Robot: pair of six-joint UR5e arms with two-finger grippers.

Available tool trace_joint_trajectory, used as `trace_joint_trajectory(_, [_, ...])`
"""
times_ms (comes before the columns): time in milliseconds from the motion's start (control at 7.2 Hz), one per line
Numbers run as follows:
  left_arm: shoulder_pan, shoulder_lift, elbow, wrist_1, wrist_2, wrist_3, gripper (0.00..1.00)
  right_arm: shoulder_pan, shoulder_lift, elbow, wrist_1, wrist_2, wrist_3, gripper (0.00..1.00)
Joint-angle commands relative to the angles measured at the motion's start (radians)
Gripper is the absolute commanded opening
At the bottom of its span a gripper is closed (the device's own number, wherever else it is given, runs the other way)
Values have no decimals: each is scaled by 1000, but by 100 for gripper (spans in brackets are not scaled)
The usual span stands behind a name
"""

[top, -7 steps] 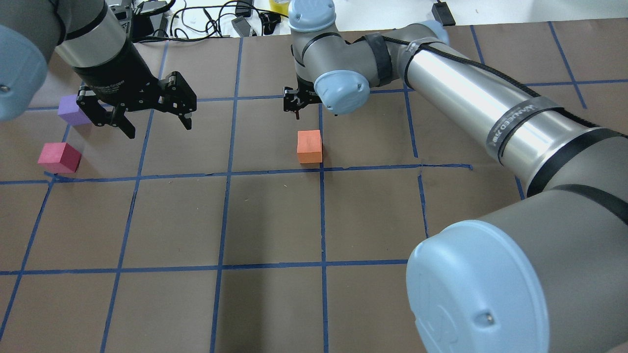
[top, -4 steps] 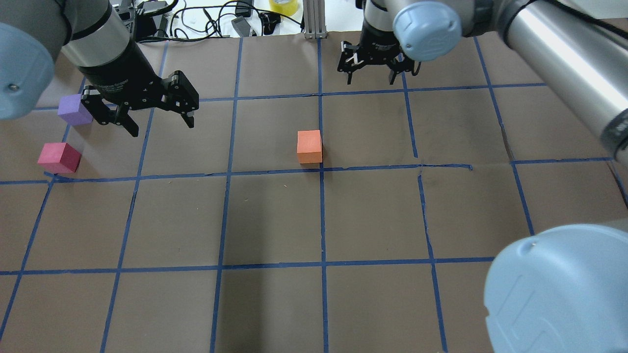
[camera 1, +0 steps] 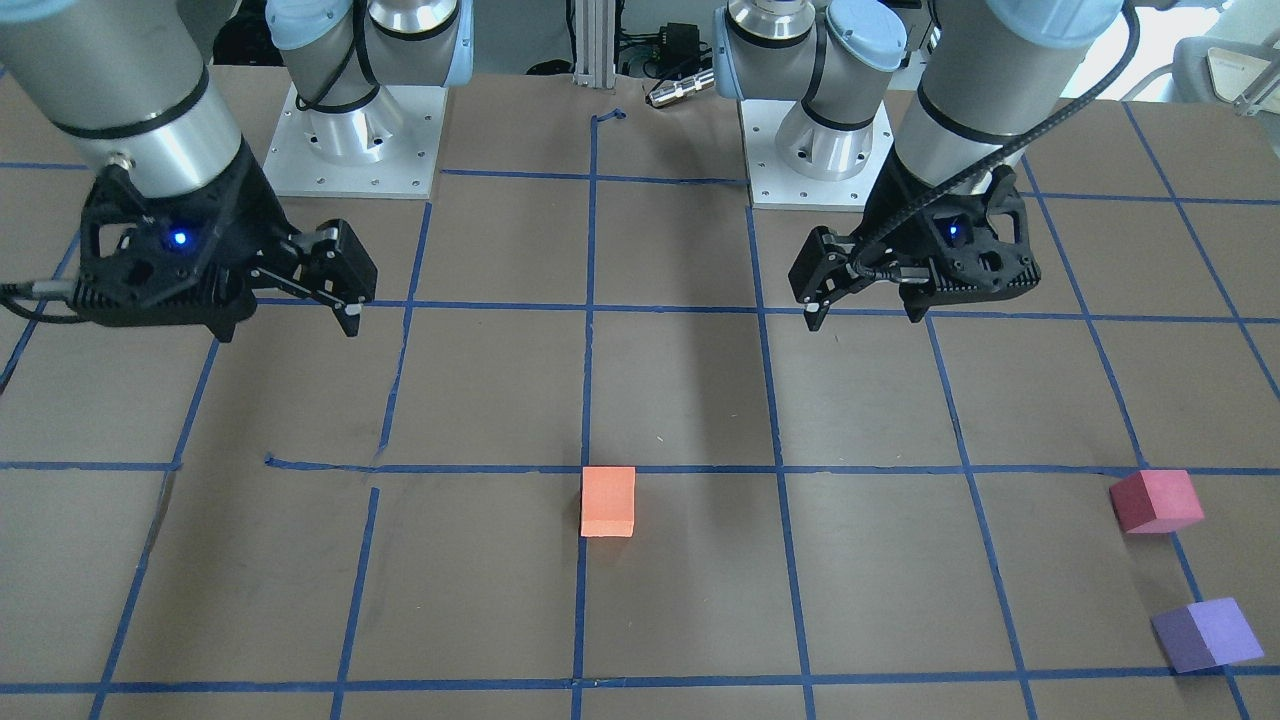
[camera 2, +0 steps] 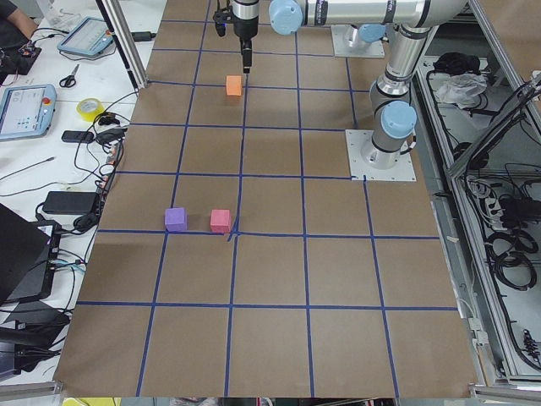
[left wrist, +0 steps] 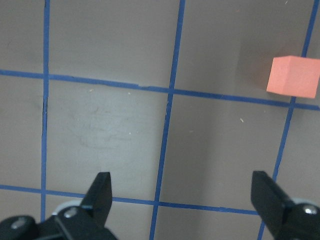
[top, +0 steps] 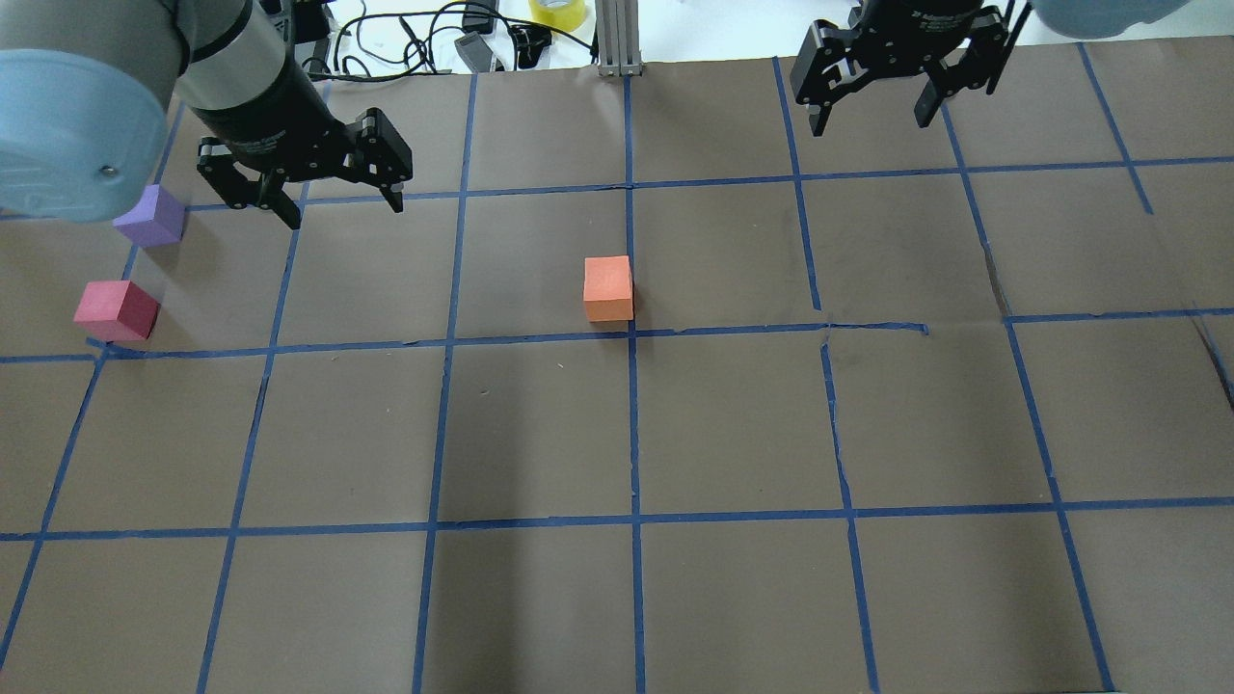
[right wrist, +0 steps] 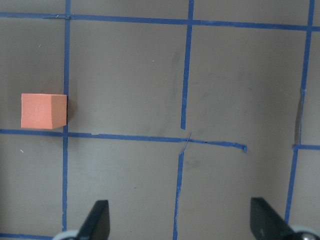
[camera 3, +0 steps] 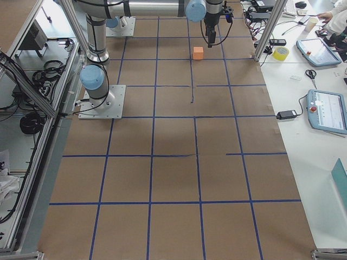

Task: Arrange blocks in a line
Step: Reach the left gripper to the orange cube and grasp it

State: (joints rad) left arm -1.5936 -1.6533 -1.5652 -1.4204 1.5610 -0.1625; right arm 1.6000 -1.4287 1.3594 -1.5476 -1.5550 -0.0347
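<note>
The orange block near the middle of the table is next for my left gripper, which should go there and close on the block's opposite sides (camera 1: pixel 608 503) (left wrist: pixel 294 77).
The orange block (top: pixel 608 286) sits alone near the table's middle, beside a blue tape line; it also shows in the front view (camera 1: pixel 608 501), the left wrist view (left wrist: pixel 294 76) and the right wrist view (right wrist: pixel 44 110). The red-pink block (top: pixel 116 309) and the purple block (top: pixel 149 216) sit close together at the far left, apart from each other. My left gripper (top: pixel 342 207) is open and empty, hovering to the right of the purple block. My right gripper (top: pixel 868 120) is open and empty, hovering at the back right, far from all the blocks.
Brown paper with a blue tape grid (top: pixel 631 434) covers the table. Cables, a yellow tape roll (top: pixel 557 12) and an aluminium post (top: pixel 617 39) lie along the far edge. The two arm bases (camera 1: pixel 350 150) stand at the robot's side.
My right arm has swung away from above the orange block to the back right. My left gripper has shifted slightly right and toward the back. The blocks have not moved.
</note>
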Motion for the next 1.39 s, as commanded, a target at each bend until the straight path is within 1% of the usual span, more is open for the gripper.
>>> trace_joint_trajectory(0, [-113, -103, 5, 140, -2, -122, 100, -17, -69, 87, 14, -5, -7, 100])
trace_joint_trajectory(278, [-195, -193, 5, 213, -1, -178, 100, -25, -90, 83, 18, 0, -8, 100])
trace_joint_trajectory(556, [-255, -279, 4, 228, 1, -228, 100, -23, -95, 90, 20, -2, 3, 100])
trace_joint_trajectory(833, [-278, -348, 7, 271, 1, -230, 100, -22, -96, 89, 17, 0, 4, 100])
trace_joint_trajectory(1111, [-295, -431, 16, 401, 8, -227, 100, -23, -98, 90, 17, 0, 4, 100])
trace_joint_trajectory(1250, [-298, -469, 19, 431, 11, -230, 100, -22, -96, 89, 17, 1, 4, 100])
